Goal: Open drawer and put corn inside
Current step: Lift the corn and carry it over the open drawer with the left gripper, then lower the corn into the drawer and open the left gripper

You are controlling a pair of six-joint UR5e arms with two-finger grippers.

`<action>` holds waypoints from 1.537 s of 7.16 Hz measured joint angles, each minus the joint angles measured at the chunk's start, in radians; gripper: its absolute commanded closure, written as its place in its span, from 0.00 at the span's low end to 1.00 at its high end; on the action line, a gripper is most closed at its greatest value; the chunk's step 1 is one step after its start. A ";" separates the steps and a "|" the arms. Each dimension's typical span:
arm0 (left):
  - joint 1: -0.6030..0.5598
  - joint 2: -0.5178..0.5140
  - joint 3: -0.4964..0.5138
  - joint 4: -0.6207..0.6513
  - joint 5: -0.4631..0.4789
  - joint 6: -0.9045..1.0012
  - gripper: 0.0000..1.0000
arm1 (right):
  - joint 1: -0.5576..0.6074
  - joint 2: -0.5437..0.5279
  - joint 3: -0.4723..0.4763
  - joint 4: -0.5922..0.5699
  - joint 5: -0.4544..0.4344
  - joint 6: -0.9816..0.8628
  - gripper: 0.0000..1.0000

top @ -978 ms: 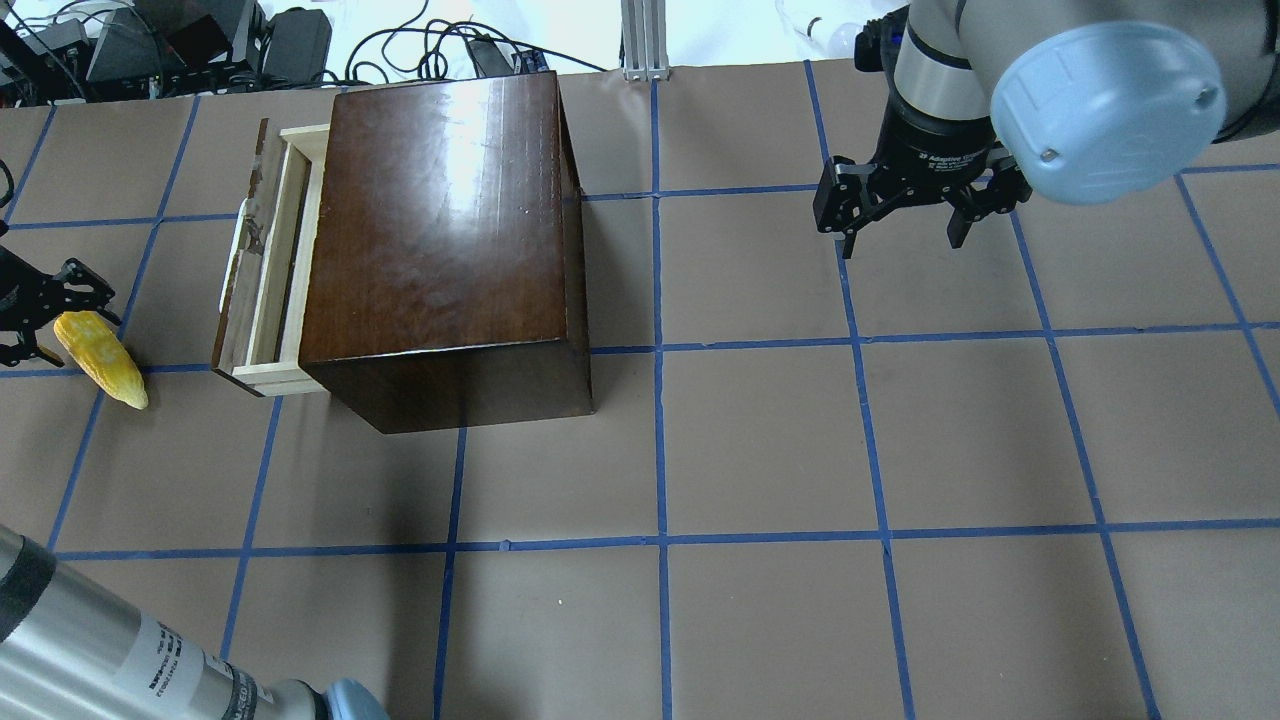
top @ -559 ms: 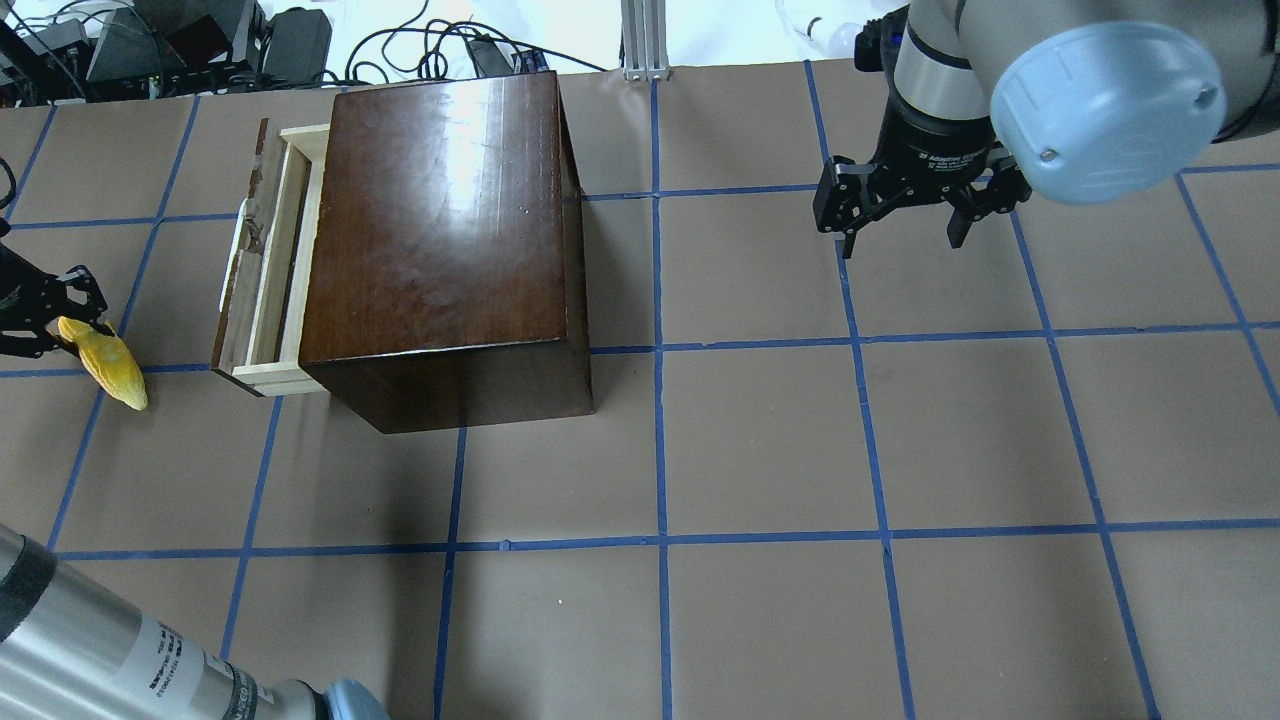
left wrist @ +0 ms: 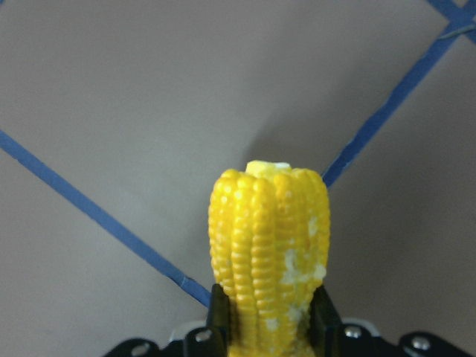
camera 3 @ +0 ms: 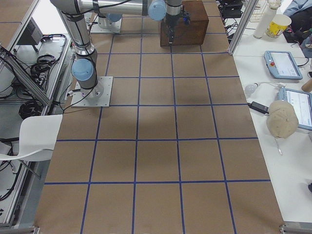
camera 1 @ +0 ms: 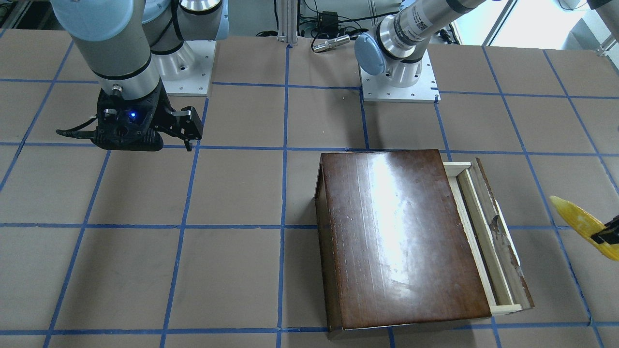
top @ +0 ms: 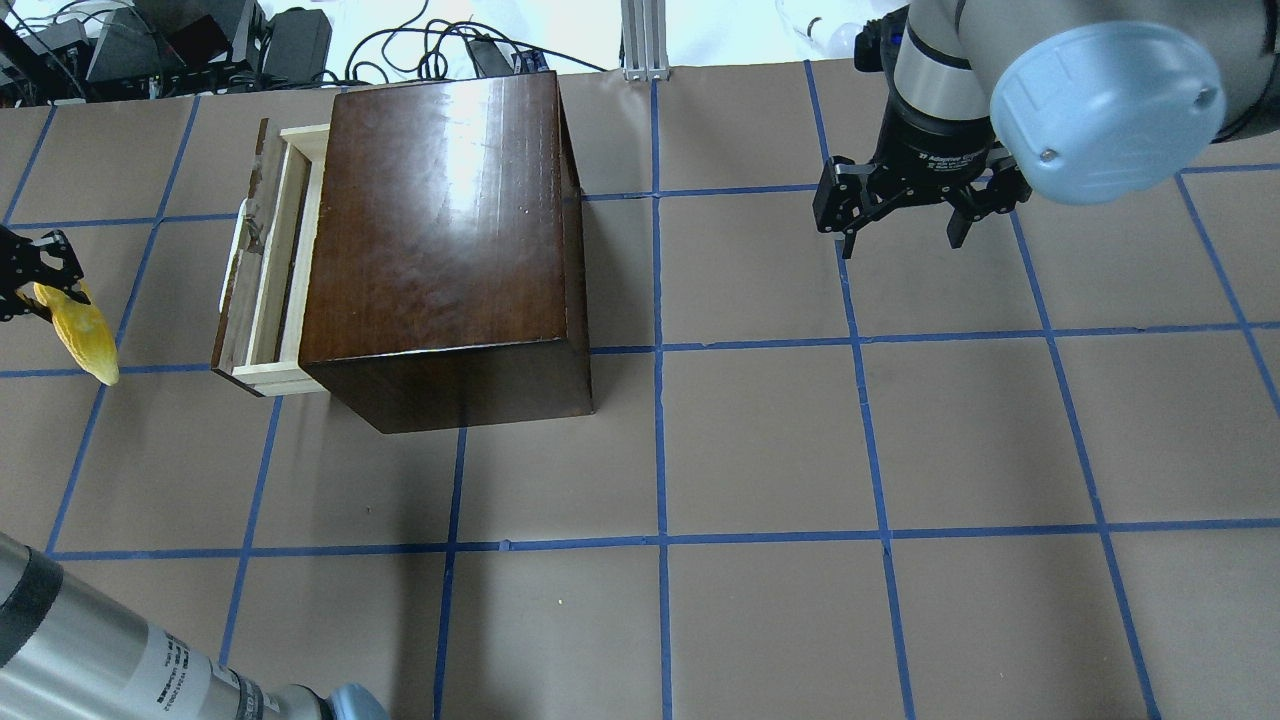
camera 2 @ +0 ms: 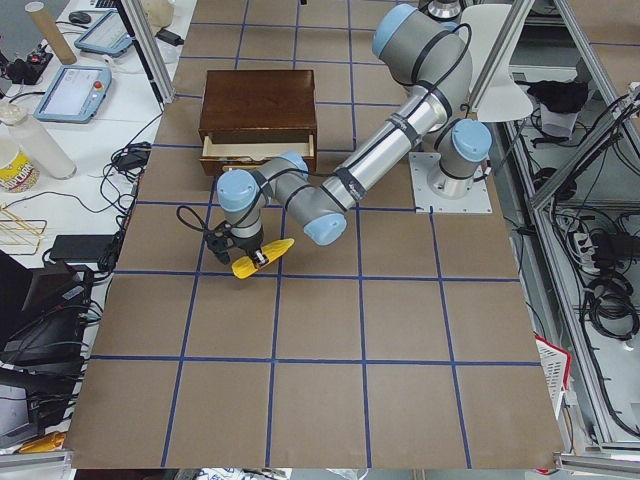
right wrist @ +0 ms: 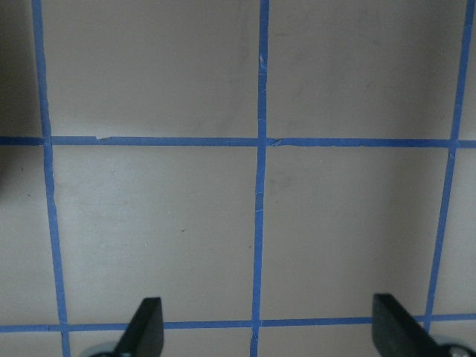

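Observation:
The yellow corn, now held roughly level above the table, will be let go by my left gripper lengthwise in the drawer's pale wood tray (camera 1: 477, 241), with a small gap between it and the dark-brown box.
The yellow corn (top: 82, 330) is held roughly level in my left gripper (top: 35, 290) at the table's far left, lifted above the paper. It also shows in the front view (camera 1: 582, 225), the left exterior view (camera 2: 262, 257) and the left wrist view (left wrist: 269, 245), where the two fingers (left wrist: 218, 312) clamp its middle. The drawer (top: 272, 255) stands pulled partly out of the dark-brown box (top: 445, 230), its pale wood tray showing, to the right of the corn. My right gripper (top: 905, 235) hangs open and empty over the table's back right; the right wrist view shows its fingertips (right wrist: 145, 327) wide apart.
The brown paper table (top: 760, 450) carries a blue tape grid. Cables and equipment (top: 150, 45) lie beyond the back edge. My left arm's forearm (top: 120, 660) crosses the near left corner.
My left gripper has closed on the corn, lifted it off the table and carried it toward the back left. The right arm has not moved.

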 measured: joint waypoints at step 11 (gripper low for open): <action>-0.417 0.107 0.101 -0.278 -0.068 0.112 1.00 | 0.000 0.000 0.000 0.001 0.001 0.000 0.00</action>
